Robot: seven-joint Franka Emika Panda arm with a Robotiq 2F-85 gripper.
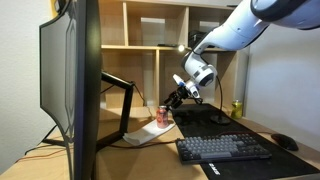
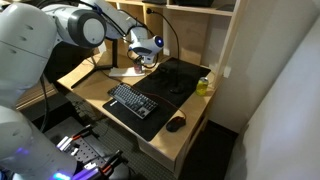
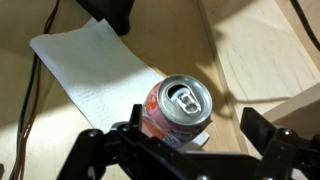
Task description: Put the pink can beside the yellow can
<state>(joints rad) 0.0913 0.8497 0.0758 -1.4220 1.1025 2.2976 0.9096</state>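
The pink can must be lifted toward the yellow can. So next my gripper closes around the pink can's body (image 1: 162,117) (image 3: 163,128), below the silvery top.
The pink can (image 3: 178,108) stands upright on the wooden desk, silvery top up, at the edge of a white paper sheet (image 3: 100,65). It also shows in an exterior view (image 1: 162,114). My gripper (image 3: 192,135) is open, with its fingers on either side of the can; a gap shows at the right finger. In an exterior view the gripper (image 1: 172,98) hangs just above the can. The yellow can (image 1: 237,108) stands far off at the desk's other end, against the wall, and shows in both exterior views (image 2: 203,86). The pink can is visible below the gripper (image 2: 141,62) there.
A large monitor (image 1: 75,80) stands close to the pink can. A black keyboard (image 1: 222,148) on a dark mat and a mouse (image 1: 286,142) lie in front of the two cans. Shelves rise behind the desk. A black cable (image 3: 35,90) runs beside the paper.
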